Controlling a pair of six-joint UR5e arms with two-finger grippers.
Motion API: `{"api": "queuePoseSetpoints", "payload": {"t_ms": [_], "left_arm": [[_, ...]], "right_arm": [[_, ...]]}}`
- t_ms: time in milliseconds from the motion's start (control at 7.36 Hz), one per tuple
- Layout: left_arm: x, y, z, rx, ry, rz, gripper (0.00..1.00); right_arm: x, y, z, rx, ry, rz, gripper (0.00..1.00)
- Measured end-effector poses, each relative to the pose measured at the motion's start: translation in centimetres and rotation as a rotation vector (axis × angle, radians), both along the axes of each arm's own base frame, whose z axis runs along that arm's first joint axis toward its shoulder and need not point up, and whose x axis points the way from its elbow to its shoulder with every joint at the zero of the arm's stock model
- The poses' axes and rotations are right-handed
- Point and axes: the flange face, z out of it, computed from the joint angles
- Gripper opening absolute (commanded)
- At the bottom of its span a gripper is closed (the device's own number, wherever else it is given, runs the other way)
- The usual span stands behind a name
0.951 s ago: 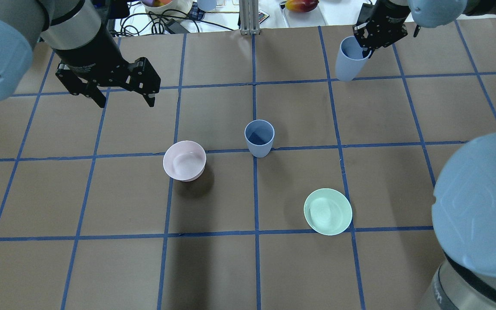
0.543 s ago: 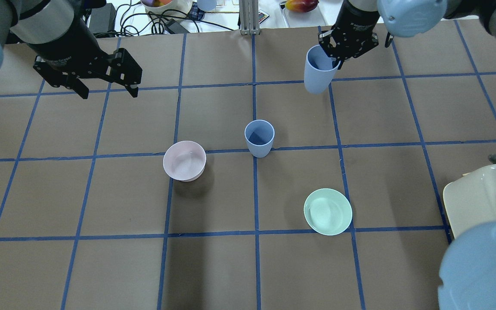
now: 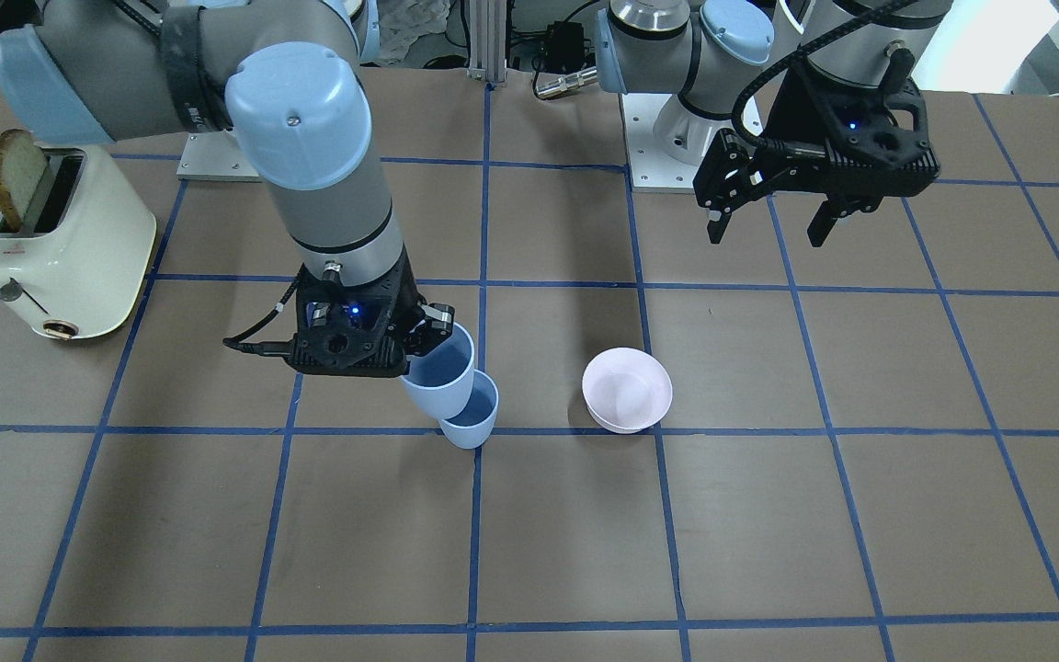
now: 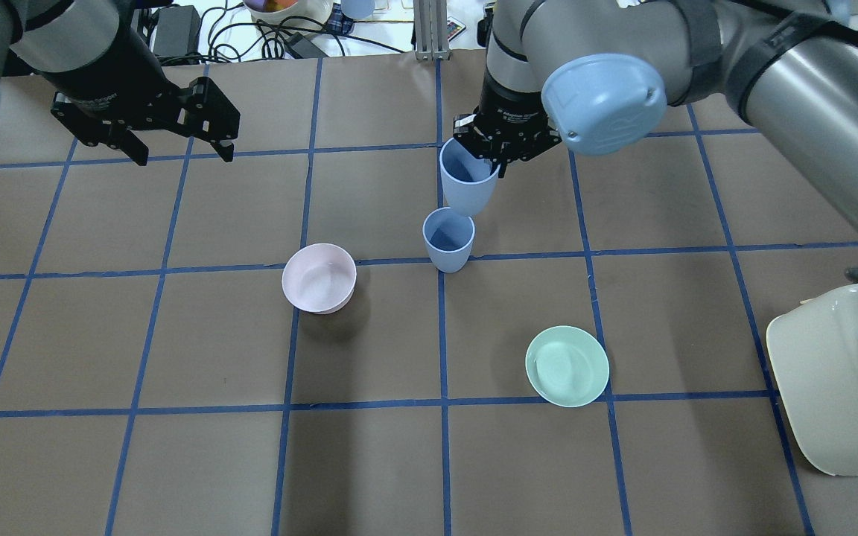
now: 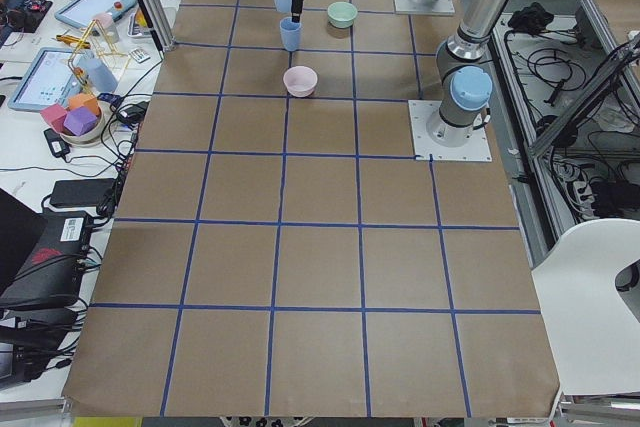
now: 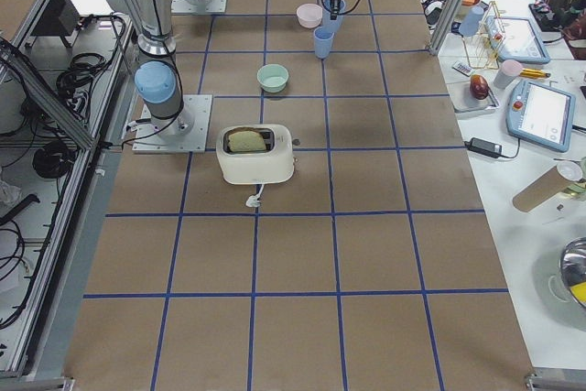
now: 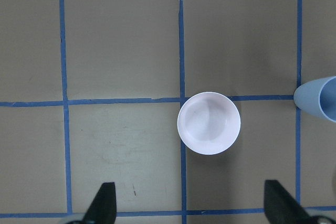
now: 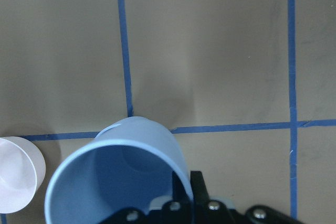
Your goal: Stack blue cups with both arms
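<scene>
The robot's right gripper needs to release the second blue cup, now tilted just above the standing one, inside the blue cup standing at the table's middle (image 3: 468, 398).
One blue cup (image 4: 449, 240) stands upright at the table's middle, also in the front view (image 3: 474, 418). My right gripper (image 4: 490, 158) is shut on the rim of the second blue cup (image 4: 466, 184), holding it tilted in the air. Its base is just above the far rim of the standing cup, as the front view (image 3: 436, 372) shows. My left gripper (image 4: 183, 156) is open and empty, raised over the far left of the table, also in the front view (image 3: 766, 235) and left wrist view (image 7: 191, 205).
A pale pink bowl (image 4: 319, 278) sits left of the standing cup, below my left wrist camera (image 7: 209, 123). A mint-green bowl (image 4: 567, 365) sits nearer on the right. A cream toaster (image 4: 839, 387) with toast stands at the right edge. Cables and clutter lie beyond the far edge.
My right arm has carried the held blue cup from the far right corner leftward and nearer, to just over the standing cup. My left gripper drew back to the far left, still open.
</scene>
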Motion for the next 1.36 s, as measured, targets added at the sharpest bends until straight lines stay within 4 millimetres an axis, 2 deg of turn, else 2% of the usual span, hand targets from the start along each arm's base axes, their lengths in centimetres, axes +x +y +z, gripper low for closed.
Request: {"api": "queuePoseSetpoints", "payload": {"t_ms": [272,679,1358], "left_arm": [[0.0,0.1,0.1,0.001,-0.001,0.001,1.00],[0.1,0.1,-0.1,0.005,0.001,0.052,1.00],[0.1,0.2,0.0,0.005,-0.002,0.061,1.00]], "right_arm": [[1.0,0.4,-1.2,0.010,0.001,-0.017,0.00],[1.3,0.3,-3.5,0.003,-0.003,-0.042,0.00],[1.4,0.4,-4.0,0.008,-0.002,-0.044,0.00]]}}
